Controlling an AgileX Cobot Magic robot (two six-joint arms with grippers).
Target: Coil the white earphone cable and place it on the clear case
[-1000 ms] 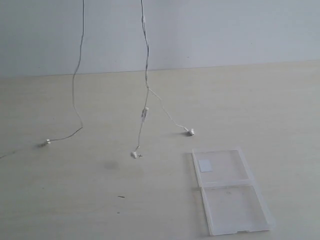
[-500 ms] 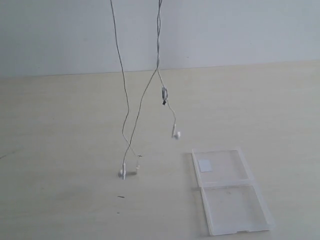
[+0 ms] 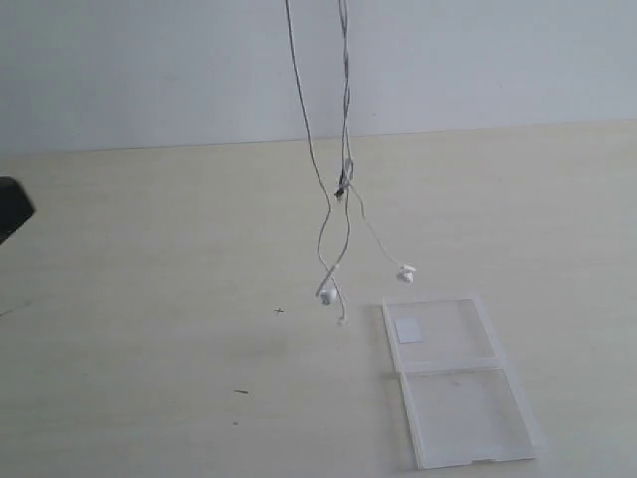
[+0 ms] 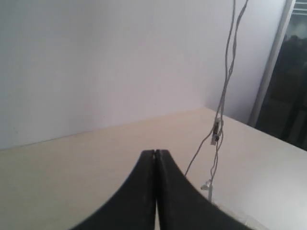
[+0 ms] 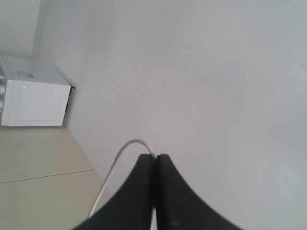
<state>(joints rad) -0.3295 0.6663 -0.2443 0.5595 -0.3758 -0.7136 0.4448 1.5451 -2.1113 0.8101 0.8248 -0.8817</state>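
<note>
My left gripper needs to next grab the hanging parts of the white earphone cable, just above the cable's inline remote [image 3: 346, 149] [image 4: 220, 109].
The white earphone cable [image 3: 345, 149] hangs in two strands from above the exterior view's top edge. Its inline remote [image 3: 341, 184] dangles partway down. One earbud [image 3: 326, 295] hangs just left of the clear case [image 3: 463, 398]. The other earbud [image 3: 405, 273] hangs just behind the case. The case lies open and flat, with a white sticker [image 3: 409, 330] in its far half. My right gripper [image 5: 156, 156] is shut on the cable [image 5: 120, 153], which arcs out at the fingertips. My left gripper [image 4: 154, 152] is shut, well away from the hanging cable [image 4: 225, 86].
A black part of the left arm [image 3: 10, 209] pokes in at the exterior view's left edge. A white boxy appliance [image 5: 31, 93] stands by the wall in the right wrist view. A small dark speck [image 3: 242, 391] lies on the pale tabletop [image 3: 149, 299].
The hanging strands have moved right and drawn together. The earbuds have lifted off the table and now dangle beside the case. The black arm part has come in at the left edge.
</note>
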